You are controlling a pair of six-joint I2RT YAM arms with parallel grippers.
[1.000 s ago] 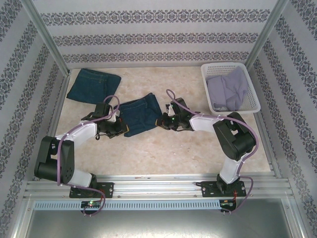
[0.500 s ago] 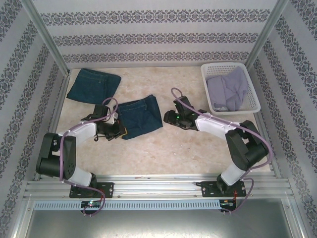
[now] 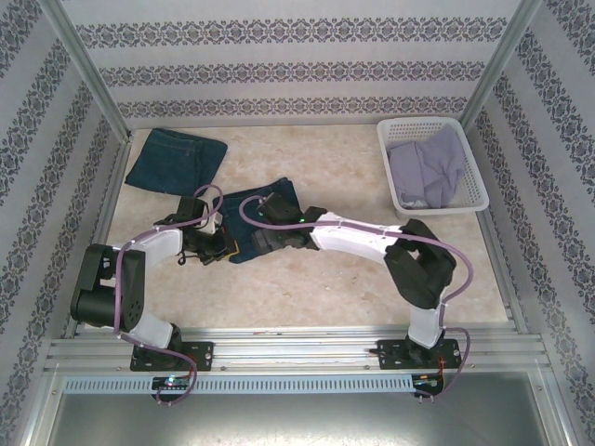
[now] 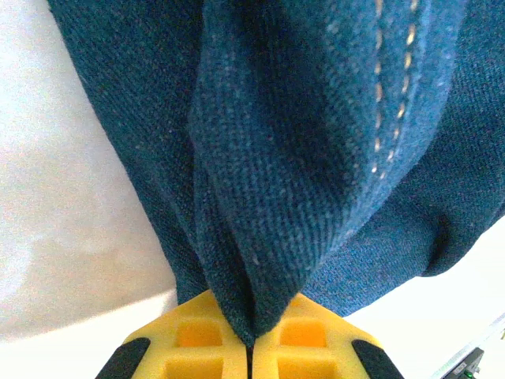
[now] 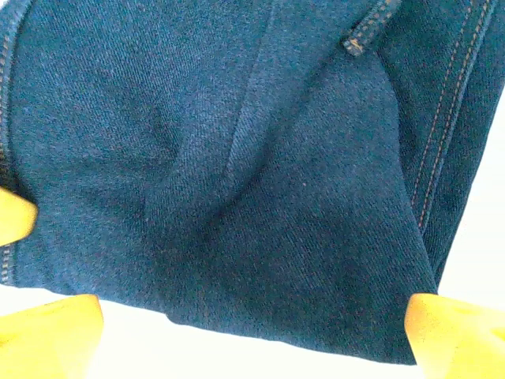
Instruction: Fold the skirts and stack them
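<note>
The dark blue denim skirt is pinched at its near corner by my left gripper, which should open and take the stitched side seam (image 4: pixel 388 118) farther up before I stack the skirt.
A dark blue denim skirt (image 3: pixel 281 192) lies mid-table, partly under my right arm. My left gripper (image 3: pixel 223 245) is shut on its left edge; in the left wrist view a fold of denim (image 4: pixel 300 158) is pinched between the yellow fingertips (image 4: pixel 197 339). My right gripper (image 3: pixel 267 223) hovers over the same skirt, wide open. Its yellow fingers (image 5: pixel 47 328) stand far apart on either side of the denim (image 5: pixel 237 174), holding nothing. A second denim skirt (image 3: pixel 175 160) lies folded at the back left. A lavender-grey skirt (image 3: pixel 429 170) sits crumpled in the basket.
The white lattice basket (image 3: pixel 460 130) stands at the back right. Metal frame posts and patterned walls close in the table on three sides. Bare tabletop (image 3: pixel 307 279) lies between the middle skirt and the arm bases.
My right gripper let go of the skirt's right edge, opened wide and swung left over the skirt. The left gripper kept its hold and moved a little lower.
</note>
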